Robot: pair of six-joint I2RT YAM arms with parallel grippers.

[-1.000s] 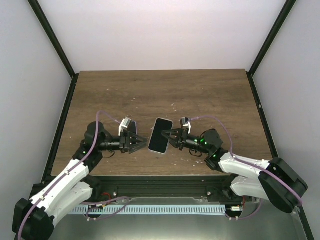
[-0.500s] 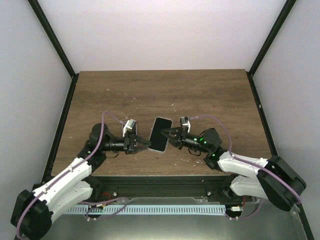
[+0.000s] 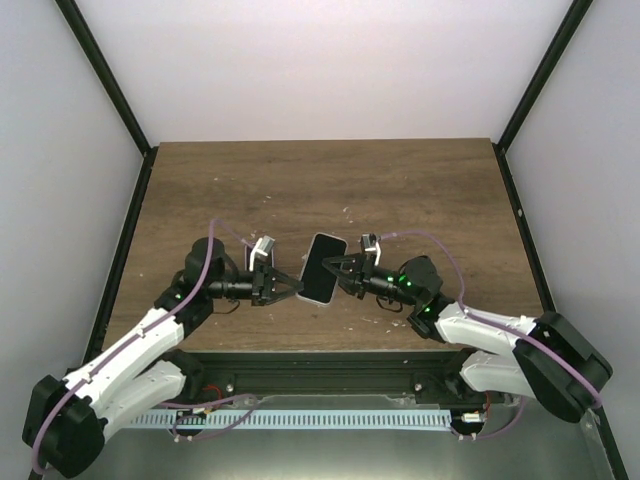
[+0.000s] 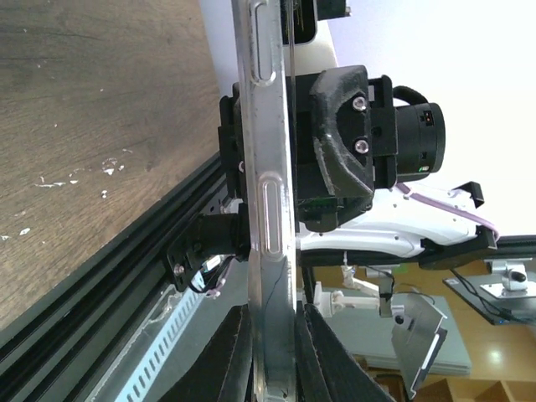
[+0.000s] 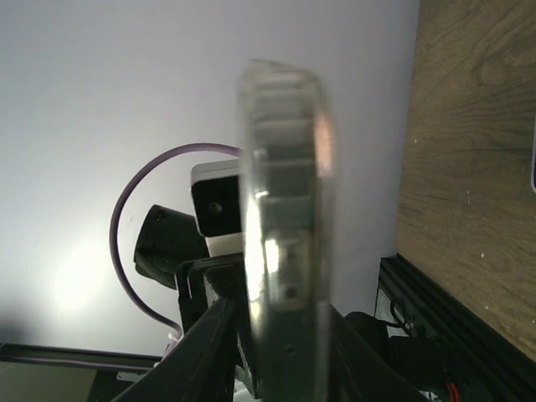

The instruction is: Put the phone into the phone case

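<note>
The phone slants with the robot's left gripper near its lower corner, so that left gripper should open and take the long edge nearer the middle (image 3: pixel 309 265).
The phone (image 3: pixel 320 270), black-faced with a pale rim, hangs just above the wooden table (image 3: pixel 400 190) between both grippers. My left gripper (image 3: pixel 297 288) is shut on its lower left edge. In the left wrist view the silver side with its long buttons (image 4: pixel 272 209) runs up from between my left gripper (image 4: pixel 275 368). My right gripper (image 3: pixel 335 268) holds the opposite long edge. The right wrist view shows a clear phone case (image 5: pixel 285 209) edge-on, with my right gripper (image 5: pixel 280 335) close against both its sides. How far the phone sits in the case I cannot tell.
A black rail (image 3: pixel 320 362) runs along the table's near edge, just below the held phone. White walls and dark corner posts (image 3: pixel 105 75) enclose the table. White specks (image 3: pixel 350 212) dot the wood behind the phone.
My left gripper has slid right to the phone's edge and closed on it. The right gripper has kept its place, with its jaws slightly eased.
</note>
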